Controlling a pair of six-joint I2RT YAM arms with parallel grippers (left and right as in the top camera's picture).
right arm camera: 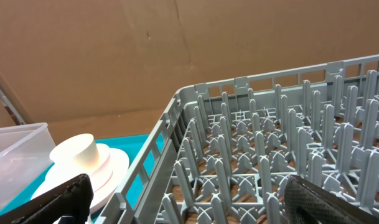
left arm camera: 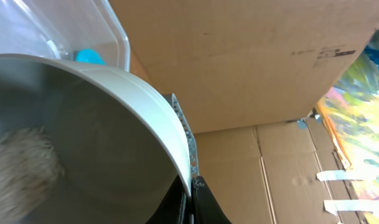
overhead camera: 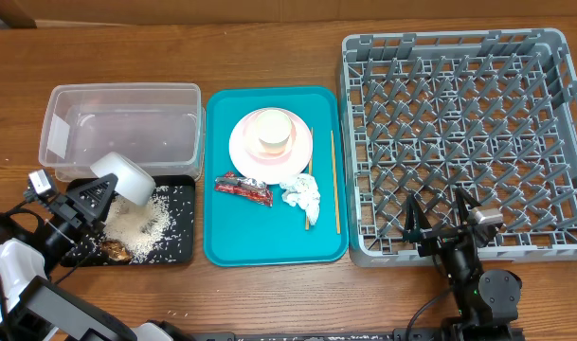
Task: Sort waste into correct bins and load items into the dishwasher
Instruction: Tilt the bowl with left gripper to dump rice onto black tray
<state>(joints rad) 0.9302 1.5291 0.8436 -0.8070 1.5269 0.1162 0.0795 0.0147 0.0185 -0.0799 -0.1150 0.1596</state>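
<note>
Next, I set the small grey-white bowl, now tipped over the black tray, on the teal tray's empty front part point(overhead camera: 246, 234) near the red wrapper with my left gripper.
My left gripper point(overhead camera: 106, 189) is shut on the rim of the small grey-white bowl point(overhead camera: 125, 178), tipped over the black tray point(overhead camera: 179, 254), where white rice and brown scraps point(overhead camera: 136, 225) lie. In the left wrist view the bowl point(left arm camera: 102, 143) fills the lower left of the frame with rice point(left arm camera: 21, 163) inside. The clear tub point(overhead camera: 122, 128) sits behind. On the teal tray point(overhead camera: 269, 248) are the pink plate point(overhead camera: 248, 156) under an upturned bowl and cup point(overhead camera: 272, 133), the red wrapper point(overhead camera: 242, 188), the white napkin point(overhead camera: 300, 192) and chopsticks point(overhead camera: 333, 180). My right gripper point(overhead camera: 438, 220) is open over the front edge of the grey rack point(overhead camera: 468, 133).
Cardboard walls stand behind the table. The right wrist view shows the rack's pegs point(right arm camera: 270, 155), the stacked dishes point(right arm camera: 83, 165) and the tub's corner point(right arm camera: 18, 140). Rice grains are scattered on the black tray's right half.
</note>
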